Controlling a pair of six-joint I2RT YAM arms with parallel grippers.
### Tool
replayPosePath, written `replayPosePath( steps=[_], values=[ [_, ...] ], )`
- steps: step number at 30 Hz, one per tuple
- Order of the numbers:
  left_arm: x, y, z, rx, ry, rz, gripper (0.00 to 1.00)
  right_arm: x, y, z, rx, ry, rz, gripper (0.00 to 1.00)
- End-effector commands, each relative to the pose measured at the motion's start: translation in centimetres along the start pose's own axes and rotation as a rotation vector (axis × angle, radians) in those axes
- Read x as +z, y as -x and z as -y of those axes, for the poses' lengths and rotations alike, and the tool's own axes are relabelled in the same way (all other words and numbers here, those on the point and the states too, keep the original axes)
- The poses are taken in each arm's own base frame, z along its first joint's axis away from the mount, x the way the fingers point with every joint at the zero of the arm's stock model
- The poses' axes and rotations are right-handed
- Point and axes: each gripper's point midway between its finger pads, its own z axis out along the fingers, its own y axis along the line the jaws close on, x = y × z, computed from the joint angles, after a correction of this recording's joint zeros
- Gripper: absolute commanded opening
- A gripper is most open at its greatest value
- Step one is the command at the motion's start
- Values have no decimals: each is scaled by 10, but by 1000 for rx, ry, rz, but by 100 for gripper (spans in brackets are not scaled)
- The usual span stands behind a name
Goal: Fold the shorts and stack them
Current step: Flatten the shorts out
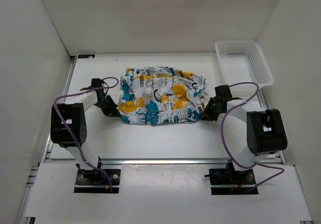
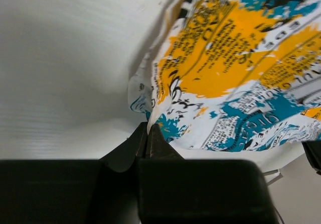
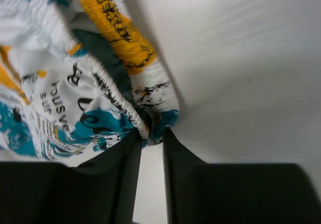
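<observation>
The shorts' corner is bunched beside the thin hem in my left gripper, so next I open it, take the shorts' near edge (image 2: 181,141) and pull the corner flat.
The shorts (image 1: 163,96), white with teal, yellow-orange and black print, lie crumpled across the middle of the table. My left gripper (image 1: 116,112) is at their near left corner. In the left wrist view it (image 2: 148,126) is shut on a thin hem of the shorts (image 2: 225,58). My right gripper (image 1: 204,114) is at their near right corner. In the right wrist view its tips (image 3: 150,133) pinch the bunched elastic waistband of the shorts (image 3: 75,98), with a narrow gap behind the tips.
A white plastic mesh basket (image 1: 243,63) stands at the back right, beyond my right arm. White walls close in the table (image 1: 165,138) on three sides. Purple cables loop off both arms.
</observation>
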Motion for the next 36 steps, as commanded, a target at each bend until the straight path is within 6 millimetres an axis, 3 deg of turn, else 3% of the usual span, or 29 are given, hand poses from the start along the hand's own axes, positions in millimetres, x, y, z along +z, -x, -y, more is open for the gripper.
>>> replayPosePath(
  steps=[1,4,8,11,14,17,19,23,25,28,30,33,36],
  values=[
    [-13,23,25,38,-73,64,10,9,26,-11,-10,17,66,23],
    [-23,32,34,58,-91,91,10,-2,41,-25,-28,30,98,0],
    [-65,45,47,101,-68,150,10,-38,69,-28,-92,-38,226,0],
    [-87,40,41,111,-12,168,10,-64,75,-30,-119,-43,300,0],
    [-113,57,50,134,5,252,10,-77,78,-27,-143,-55,344,0],
    [-102,71,60,142,11,235,10,-71,77,-24,-141,-68,328,0],
    [-75,84,66,144,35,188,13,-61,74,-18,-136,-90,298,0],
    [-39,85,71,154,35,93,36,-58,80,-25,-130,-74,303,0],
    [-45,85,78,178,21,109,57,-58,81,-29,-131,-65,299,0],
    [-62,78,73,184,35,150,59,-62,84,-37,-145,-39,300,0],
    [-72,74,68,186,46,176,43,-60,86,-38,-145,-40,299,0],
    [-83,57,56,186,58,191,12,-59,87,-40,-145,-33,292,0],
    [-80,40,53,179,41,160,10,-61,86,-42,-157,-28,287,0]
  ],
)
